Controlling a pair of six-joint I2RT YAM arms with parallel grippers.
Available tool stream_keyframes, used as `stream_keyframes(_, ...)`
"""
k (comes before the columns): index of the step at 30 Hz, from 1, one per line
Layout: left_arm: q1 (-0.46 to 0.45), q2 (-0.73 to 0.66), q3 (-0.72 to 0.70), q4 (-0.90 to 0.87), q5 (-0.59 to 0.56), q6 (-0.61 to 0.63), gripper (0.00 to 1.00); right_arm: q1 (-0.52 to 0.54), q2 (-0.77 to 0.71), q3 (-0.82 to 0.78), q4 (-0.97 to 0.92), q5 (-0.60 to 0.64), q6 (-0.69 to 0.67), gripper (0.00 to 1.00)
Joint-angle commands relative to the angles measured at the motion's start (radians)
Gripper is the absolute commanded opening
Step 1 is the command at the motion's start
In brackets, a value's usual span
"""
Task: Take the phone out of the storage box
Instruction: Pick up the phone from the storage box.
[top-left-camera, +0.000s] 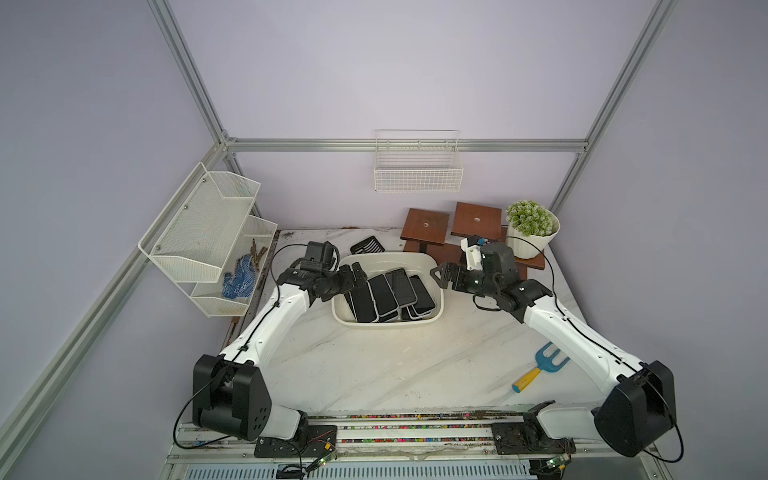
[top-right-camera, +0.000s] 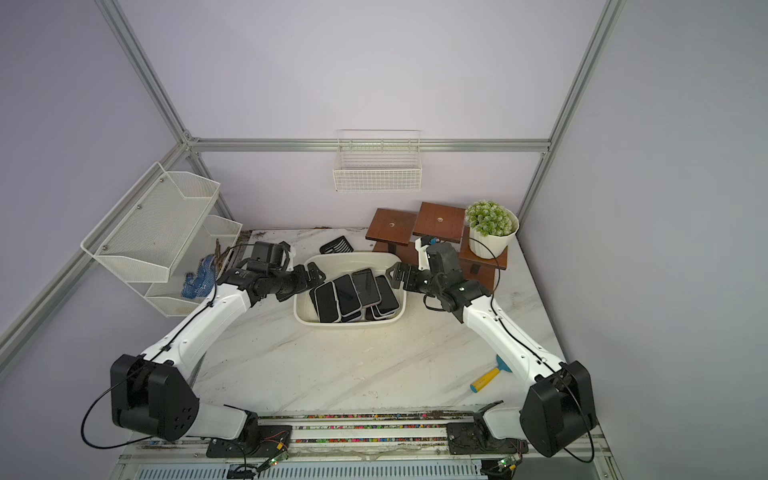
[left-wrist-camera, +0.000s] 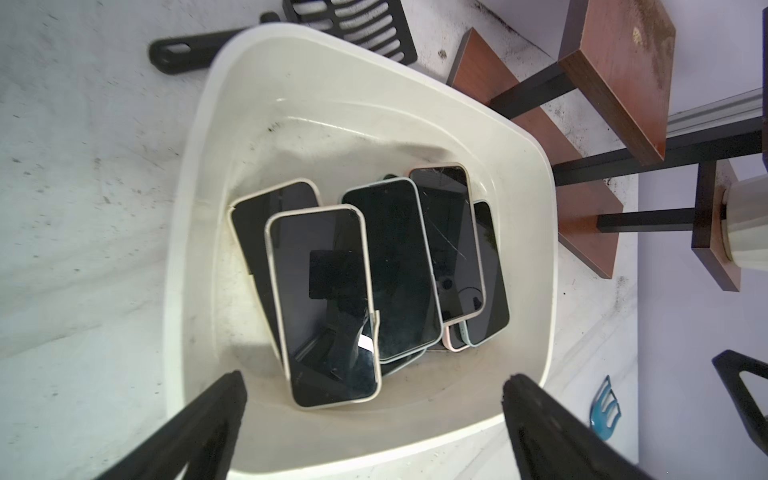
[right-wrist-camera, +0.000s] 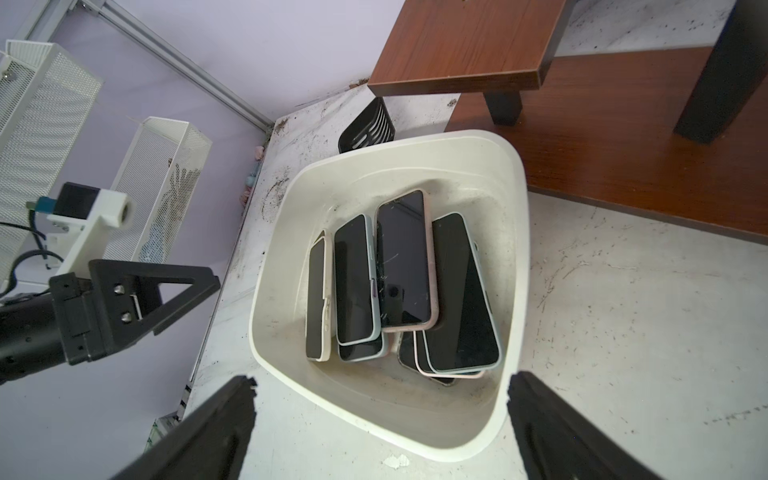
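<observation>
Next, my left gripper closes on the long sides of the cream-cased phone (top-left-camera: 360, 298) (left-wrist-camera: 322, 300), the one that lies on top, next to the phone in the blue case.
The storage box (top-left-camera: 386, 325), a shallow white tub, sits at the back middle of the marble table and shows in both top views (top-right-camera: 349, 325). Several dark-screened phones (top-left-camera: 386, 293) lie overlapping inside it. In the left wrist view the nearest phone (left-wrist-camera: 324, 307) has a cream case; in the right wrist view a cracked, pink-cased phone (right-wrist-camera: 405, 262) lies on top. My left gripper (top-left-camera: 358, 274) hovers open over the tub's left rim (left-wrist-camera: 195, 166), holding nothing. My right gripper (top-left-camera: 440, 277) is open and empty just outside the right rim (right-wrist-camera: 457, 446).
A stepped wooden stand (top-left-camera: 428, 226) and a potted plant (top-left-camera: 530, 222) stand behind the tub on the right. A black slotted scoop (top-left-camera: 366, 245) lies behind it. A blue fork with a yellow handle (top-left-camera: 540, 368) lies front right. A mesh rack (top-left-camera: 208, 232) hangs left, a wire basket (top-left-camera: 417, 172) on the back wall.
</observation>
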Motion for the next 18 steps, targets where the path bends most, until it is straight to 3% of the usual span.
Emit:
stream_keyframes(1, -0.047, 0.064, 0.100, -0.129, 0.003, -0.127, 1.00, 0.006, 0.037, 0.102, -0.137, 0.039, -0.034, 1.00)
stream_keyframes(6, -0.093, 0.174, 0.201, -0.220, -0.067, -0.176, 1.00, 0.006, 0.093, 0.177, -0.204, 0.010, -0.134, 0.99)
stream_keyframes(11, -0.109, 0.243, 0.215, -0.256, -0.111, -0.212, 1.00, 0.005, 0.133, 0.205, -0.245, -0.040, -0.193, 0.99)
stream_keyframes(18, -0.108, 0.304, 0.232, -0.271, -0.146, -0.221, 1.00, 0.006, 0.124, 0.137, -0.172, -0.147, -0.073, 1.00)
